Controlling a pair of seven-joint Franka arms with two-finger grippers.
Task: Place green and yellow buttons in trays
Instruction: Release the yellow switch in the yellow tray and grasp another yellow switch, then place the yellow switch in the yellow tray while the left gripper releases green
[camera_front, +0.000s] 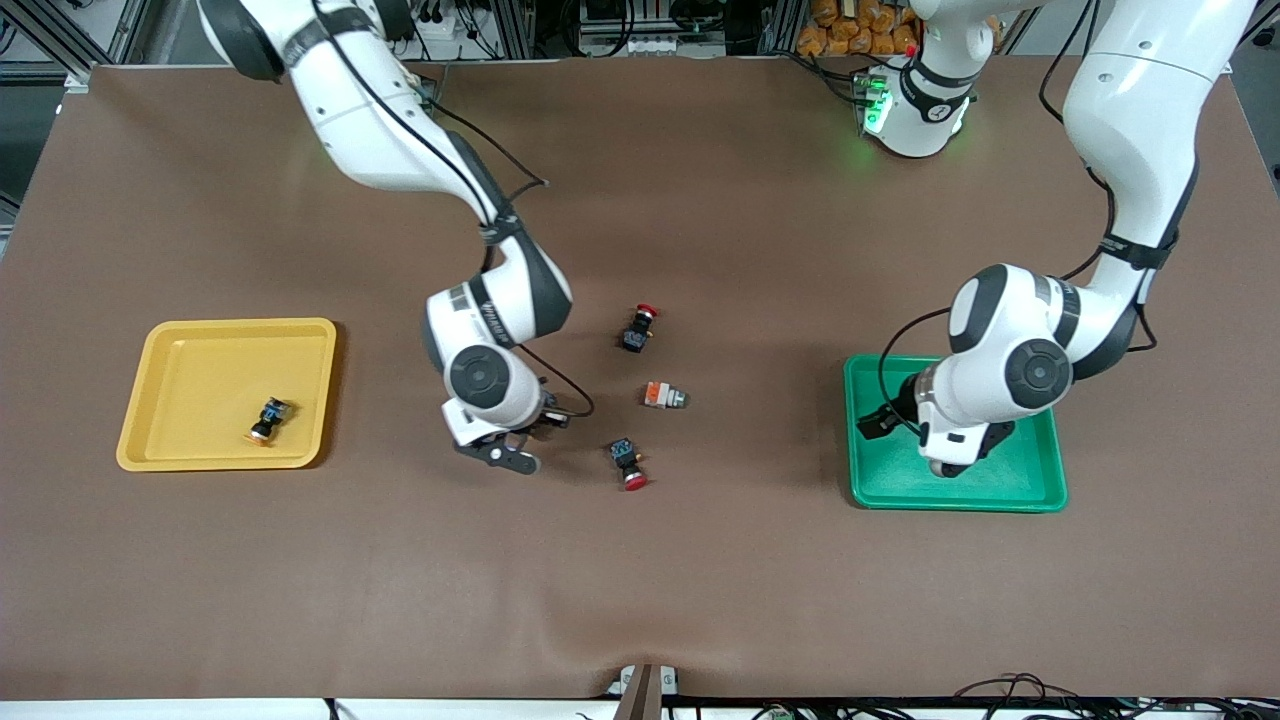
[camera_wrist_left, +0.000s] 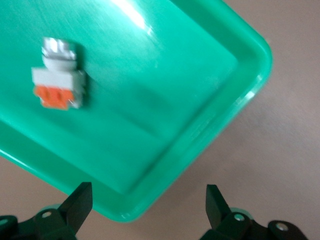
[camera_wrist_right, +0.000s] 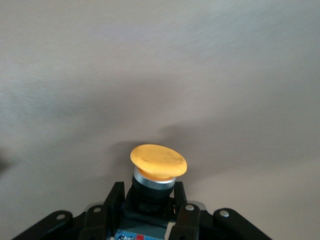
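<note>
My right gripper should release its yellow-capped button in the space between the yellow tray's button and the edge (camera_front: 196, 424) that is farthest from the middle of the table.
My right gripper (camera_wrist_right: 147, 196) is shut on the black body of a yellow-capped button (camera_wrist_right: 158, 164), held low over bare table. From the front, this gripper (camera_front: 505, 455) is between the yellow tray (camera_front: 160, 345) and the loose buttons. Another yellow-capped button (camera_front: 268, 420) lies in the yellow tray. My left gripper (camera_wrist_left: 147, 200) is open and holds nothing, above a corner of the green tray (camera_wrist_left: 220, 95). A white button with an orange block (camera_wrist_left: 58, 75) lies in that tray. From the front the left gripper (camera_front: 952, 460) hides it. A second white-and-orange button (camera_front: 664, 396) lies mid-table.
Two black buttons with red caps lie mid-table, one (camera_front: 638, 328) farther from the front camera than the white-and-orange one, the other (camera_front: 628, 464) nearer. The green tray (camera_front: 1040, 480) is toward the left arm's end and the yellow tray toward the right arm's end.
</note>
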